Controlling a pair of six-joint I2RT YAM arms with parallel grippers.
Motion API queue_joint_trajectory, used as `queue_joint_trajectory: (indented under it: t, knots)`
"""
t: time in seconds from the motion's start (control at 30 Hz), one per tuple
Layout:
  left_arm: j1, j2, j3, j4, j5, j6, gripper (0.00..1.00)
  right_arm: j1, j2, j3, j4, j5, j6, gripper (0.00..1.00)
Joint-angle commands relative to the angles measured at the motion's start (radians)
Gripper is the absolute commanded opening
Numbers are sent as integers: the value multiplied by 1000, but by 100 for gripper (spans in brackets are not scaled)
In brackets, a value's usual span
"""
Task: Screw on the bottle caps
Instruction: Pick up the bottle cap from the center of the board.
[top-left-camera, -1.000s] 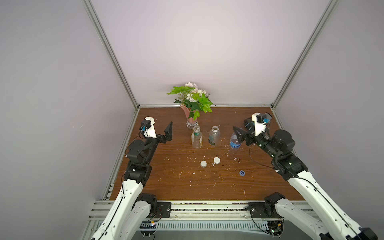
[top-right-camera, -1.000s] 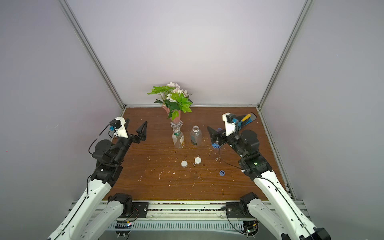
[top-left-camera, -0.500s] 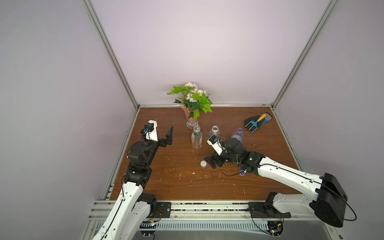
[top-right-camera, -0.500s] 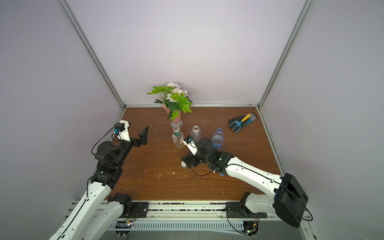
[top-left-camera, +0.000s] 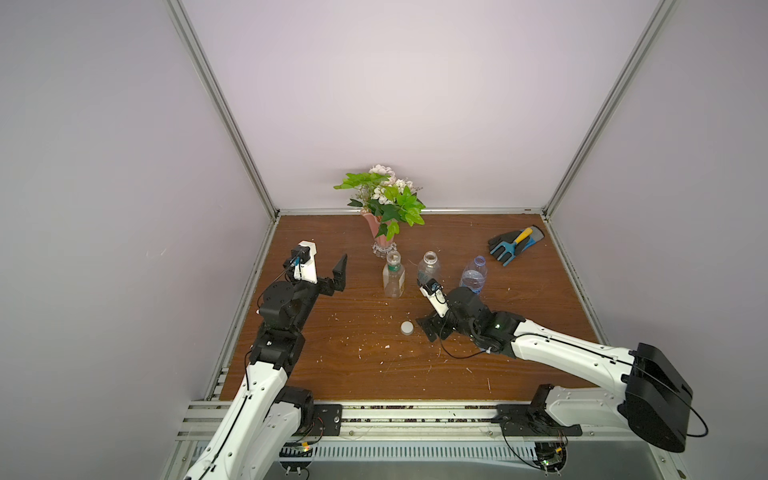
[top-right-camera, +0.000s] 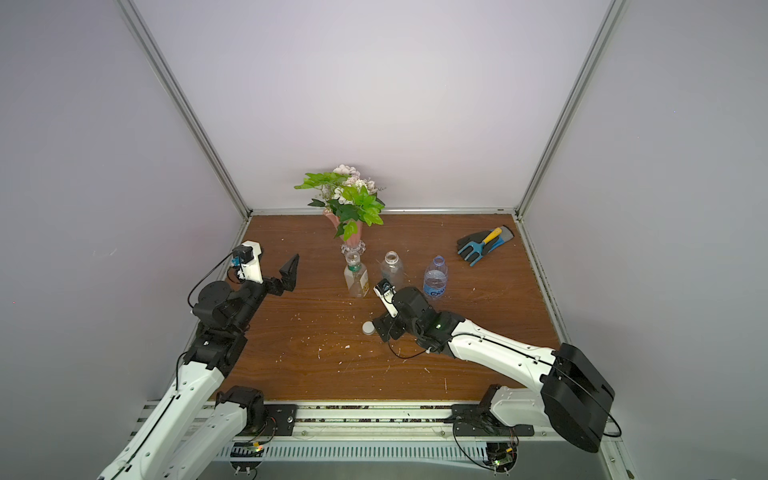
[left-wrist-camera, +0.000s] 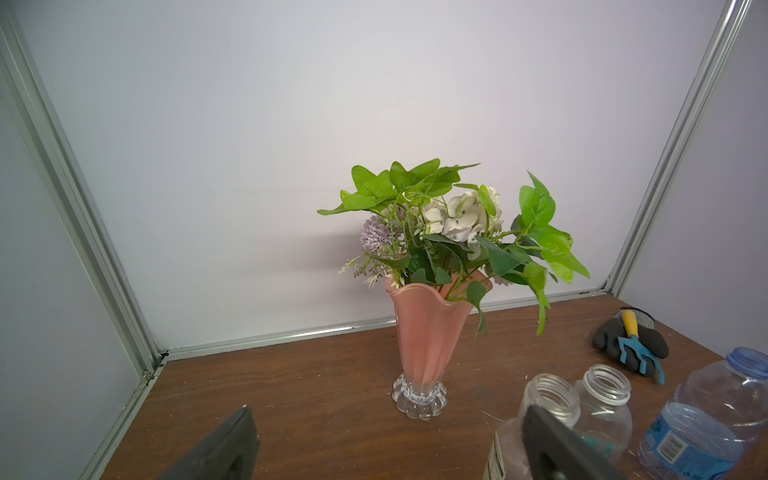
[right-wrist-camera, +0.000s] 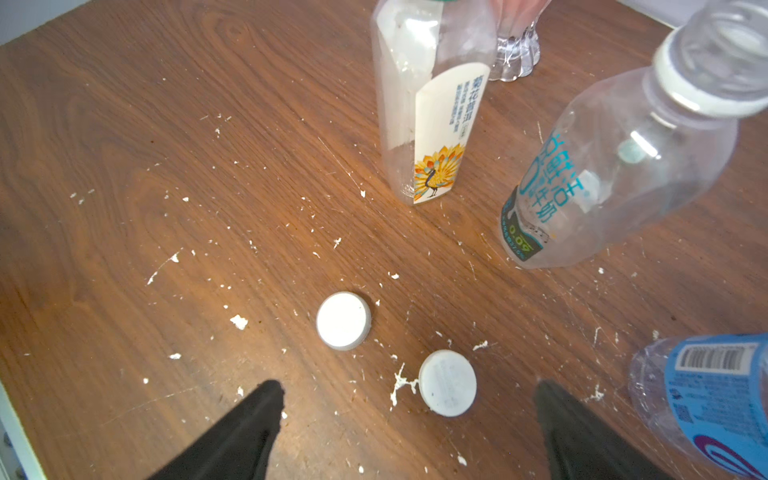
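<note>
My right gripper is set to close next on the sides of the white cap (top-left-camera: 407, 328) (right-wrist-camera: 344, 321) just ahead of its fingers, the one nearer the squarish bottle.
Three open bottles stand in a row in both top views: a squarish one with a green neck ring (top-left-camera: 393, 276), a round dark-labelled one (top-left-camera: 428, 268) and a blue-labelled one (top-left-camera: 473, 276). My right gripper (top-left-camera: 429, 330) is low over the table in front of them and open. In the right wrist view one white cap (right-wrist-camera: 447, 382) lies between the fingertips of my right gripper (right-wrist-camera: 405, 388), touching neither. Another white cap (right-wrist-camera: 343, 320) (top-left-camera: 407, 328) lies just ahead. The blue cap is hidden. My left gripper (top-left-camera: 322, 270) (left-wrist-camera: 390, 415) hangs open and empty at the left.
A pink vase of flowers (top-left-camera: 382, 232) stands behind the bottles. A dark glove with a small blue rake (top-left-camera: 515, 245) lies at the back right. White crumbs are scattered over the wooden table (top-left-camera: 332, 374). Walls close in three sides.
My right arm has swung from the back right down to the caps at the table's middle, uncovering the glove. My left gripper has shifted only slightly.
</note>
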Motion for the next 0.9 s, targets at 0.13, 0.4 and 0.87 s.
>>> queue_joint_trajectory:
  t: [0.13,0.4,0.87]
  knots:
    - [18,-7,-5,9,39,-18,100,2,24,54,17,-10,29,96]
    - [34,0,-2,7,58,-34,100,40,170,151,-60,-49,34,87]
    - [35,18,2,2,74,-45,100,102,407,298,-200,-21,65,72]
